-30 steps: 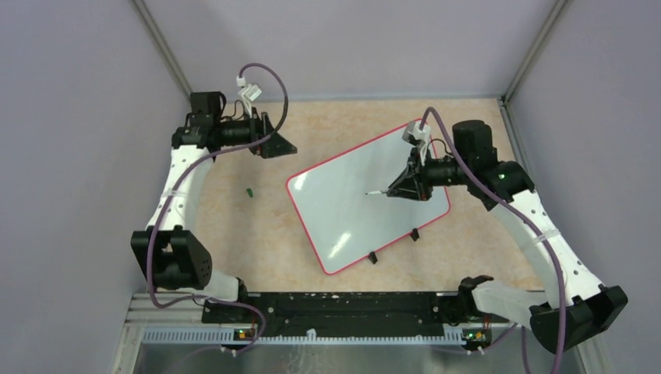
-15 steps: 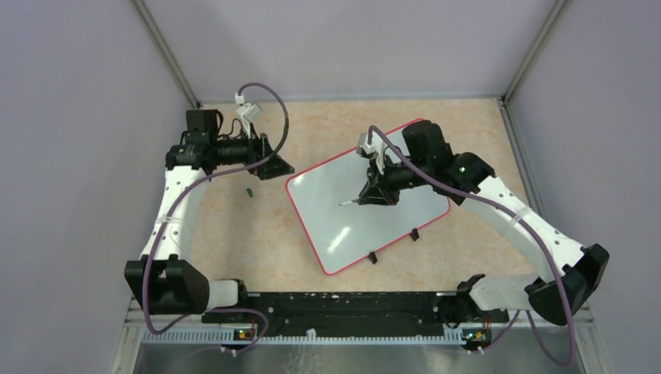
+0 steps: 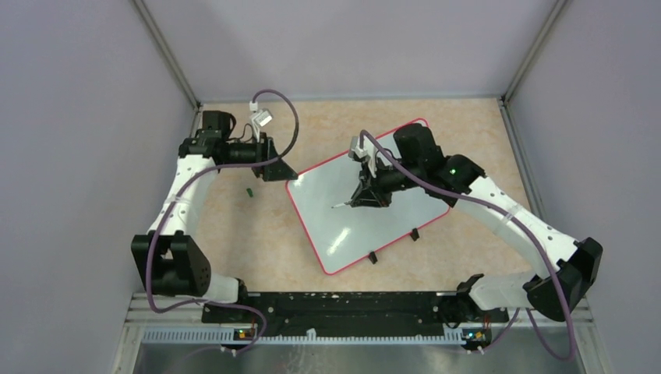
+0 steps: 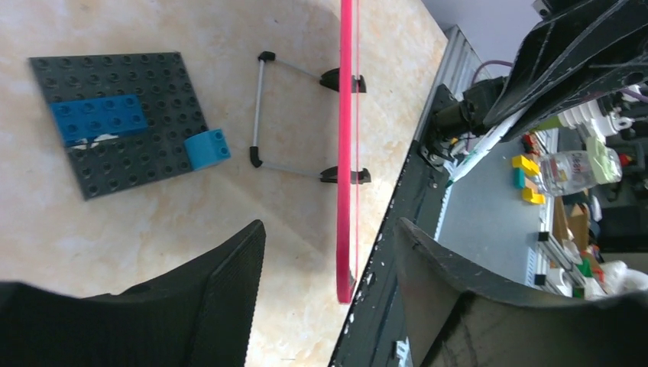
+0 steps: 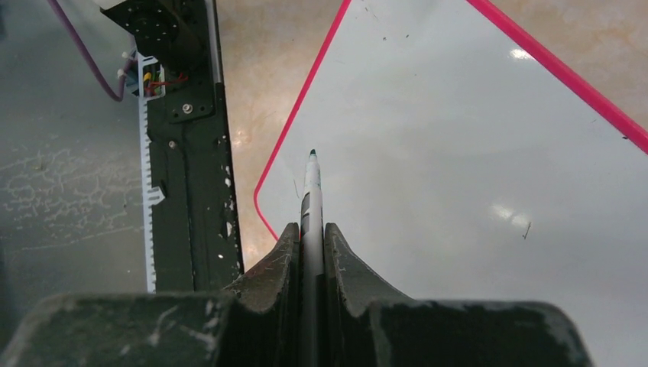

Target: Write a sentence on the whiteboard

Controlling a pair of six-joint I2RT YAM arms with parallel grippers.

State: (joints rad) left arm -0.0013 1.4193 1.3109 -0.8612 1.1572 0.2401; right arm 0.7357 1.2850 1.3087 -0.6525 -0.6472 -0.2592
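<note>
I should close my left gripper on the red rim [image 4: 344, 256] before my right gripper writes, because the whiteboard's corner stands loose in my left gripper's open fingers.
The whiteboard [image 3: 351, 230] lies tilted mid-table, white with a red rim. No lettering shows on it. My right gripper [image 3: 366, 199] is over the board just left of its middle and shut on a white marker [image 5: 310, 191]. The marker's teal tip [image 5: 312, 155] points at the board [image 5: 458, 153] near its rim; I cannot tell if it touches. My left gripper [image 3: 284, 173] is open at the board's far-left corner. In the left wrist view its jaws [image 4: 328, 229] straddle the red rim [image 4: 348, 153], seen edge-on, without touching it.
A small green piece [image 3: 249, 191] lies on the table left of the board. Two black clips [image 3: 394, 245] sit on the board's near edge. A dark grey plate with blue bricks [image 4: 115, 122] shows on the table in the left wrist view. Grey walls enclose the table.
My right arm has swung left across the board, carrying the marker from its middle toward its left edge. My left gripper has moved right and now sits at the board's corner.
</note>
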